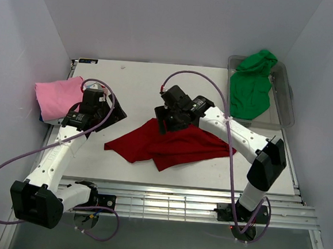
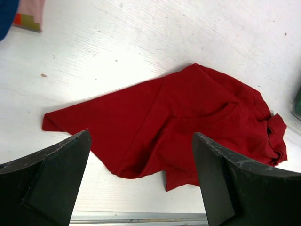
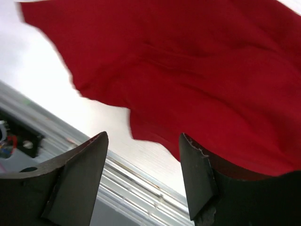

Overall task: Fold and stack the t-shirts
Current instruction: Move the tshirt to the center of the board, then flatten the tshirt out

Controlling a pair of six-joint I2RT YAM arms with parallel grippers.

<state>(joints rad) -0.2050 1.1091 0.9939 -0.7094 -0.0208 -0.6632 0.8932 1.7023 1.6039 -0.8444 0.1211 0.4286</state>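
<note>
Next, my left gripper closes on the red t-shirt's far edge (image 1: 153, 121) (image 2: 193, 68), at the corner that points toward the back of the table.
The red t-shirt (image 1: 168, 143) lies crumpled and spread on the white table, mid-front. It shows whole in the left wrist view (image 2: 178, 122) and fills the right wrist view (image 3: 197, 70). My left gripper (image 1: 110, 115) is open and empty, hovering left of the shirt (image 2: 141, 179). My right gripper (image 1: 168, 120) is open and empty, above the shirt's upper middle (image 3: 143, 174). The pink t-shirt (image 1: 58, 96) lies folded at the left edge, on top of a blue one (image 1: 42, 116). The green t-shirt (image 1: 251, 85) hangs out of the tub.
The clear plastic tub (image 1: 287, 102) stands at the back right. A metal rail (image 1: 178, 201) runs along the table's front edge. White walls close in on the left, back and right.
</note>
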